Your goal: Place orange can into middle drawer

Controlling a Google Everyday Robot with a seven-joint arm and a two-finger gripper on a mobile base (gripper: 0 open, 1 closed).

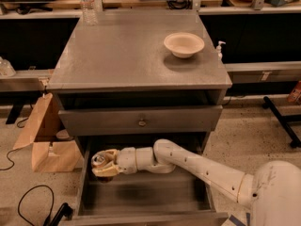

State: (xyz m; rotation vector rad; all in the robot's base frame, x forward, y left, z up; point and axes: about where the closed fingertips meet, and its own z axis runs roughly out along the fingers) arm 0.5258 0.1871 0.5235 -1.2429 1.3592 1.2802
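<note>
The robot's gripper needs to release the orange can on the drawer's bottom toward the cardboard box [114, 192], closer to the front edge of the drawer.
My gripper [103, 164] is shut on the orange can [99, 160], whose silver top shows between the pale fingers. It holds the can upright inside the open middle drawer [146, 196], at the drawer's rear left corner, close to the left wall and still above the drawer floor. The white arm reaches in from the lower right across the drawer. The can's orange side is mostly hidden by the fingers.
The closed drawer front with a small round knob [141, 122] is right above the arm. On the cabinet top stand a white bowl [184, 44] and a clear plastic bottle [86, 6]. A cardboard box [44, 140] sits left of the cabinet; a cable [28, 206] lies on the floor.
</note>
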